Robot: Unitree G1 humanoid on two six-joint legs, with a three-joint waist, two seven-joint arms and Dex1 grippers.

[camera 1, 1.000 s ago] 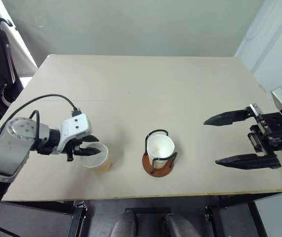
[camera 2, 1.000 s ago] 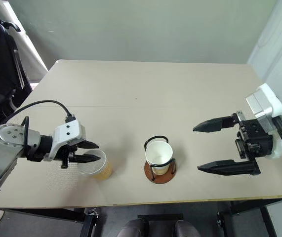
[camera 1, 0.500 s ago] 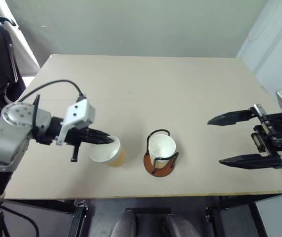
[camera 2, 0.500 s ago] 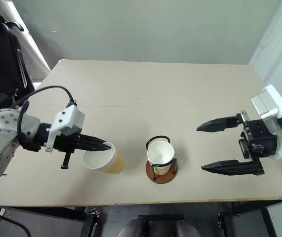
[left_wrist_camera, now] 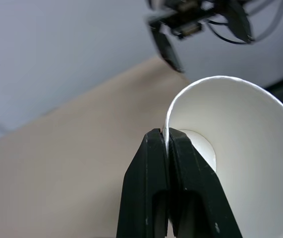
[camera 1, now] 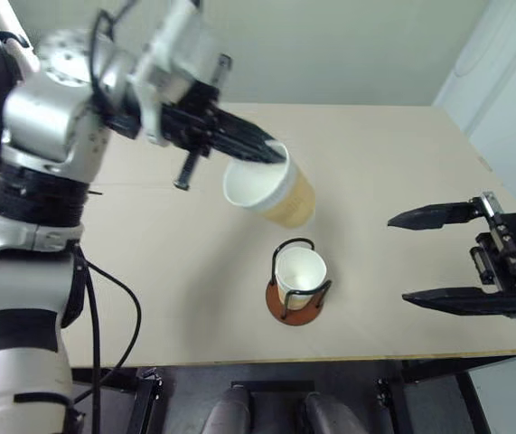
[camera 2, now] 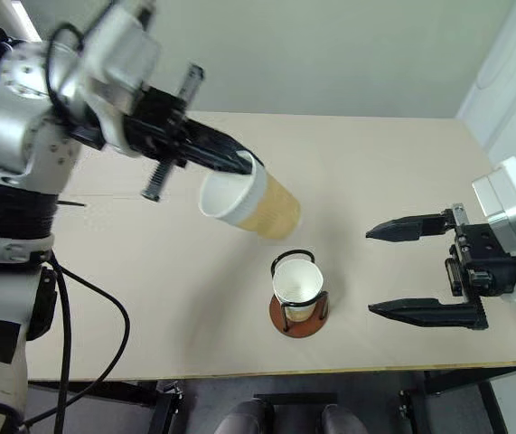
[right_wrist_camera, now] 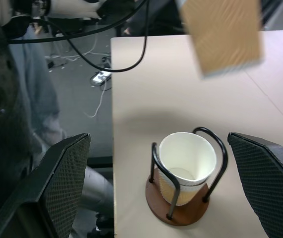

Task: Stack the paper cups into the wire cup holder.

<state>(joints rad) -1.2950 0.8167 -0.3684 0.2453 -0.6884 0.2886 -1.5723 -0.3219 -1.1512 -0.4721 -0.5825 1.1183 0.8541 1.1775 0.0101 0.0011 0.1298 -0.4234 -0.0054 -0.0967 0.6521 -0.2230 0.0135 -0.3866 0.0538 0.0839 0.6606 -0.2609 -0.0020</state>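
I should use my left gripper to drop the yellow-tan paper cup, now held tilted above the table, inside the other paper cup point(camera 1: 301, 267) that stands in the wire cup holder.
My left gripper point(camera 1: 276, 155) is shut on the rim of a yellow-tan paper cup point(camera 1: 271, 193), held tilted in the air above the table, up and left of the wire cup holder. In the left wrist view the black fingers point(left_wrist_camera: 156, 183) pinch the cup's white rim point(left_wrist_camera: 167, 134), one inside and one outside. The wire cup holder point(camera 1: 299, 291), a brown disc with two black hoops, stands near the table's front edge with another paper cup point(camera 1: 301, 274) upright inside it. My right gripper point(camera 1: 461, 257) hovers open to the right of the holder, nothing between its fingers.
The beige table point(camera 1: 366, 163) stretches back to a grey-green wall. A black cable point(camera 1: 104, 298) hangs from my left arm over the table's left side. Dark equipment stands past the table's left edge.
My left gripper has lifted the paper cup off the table and carried it up and to the right, toward the holder, tilting it. The right gripper has stayed in place.
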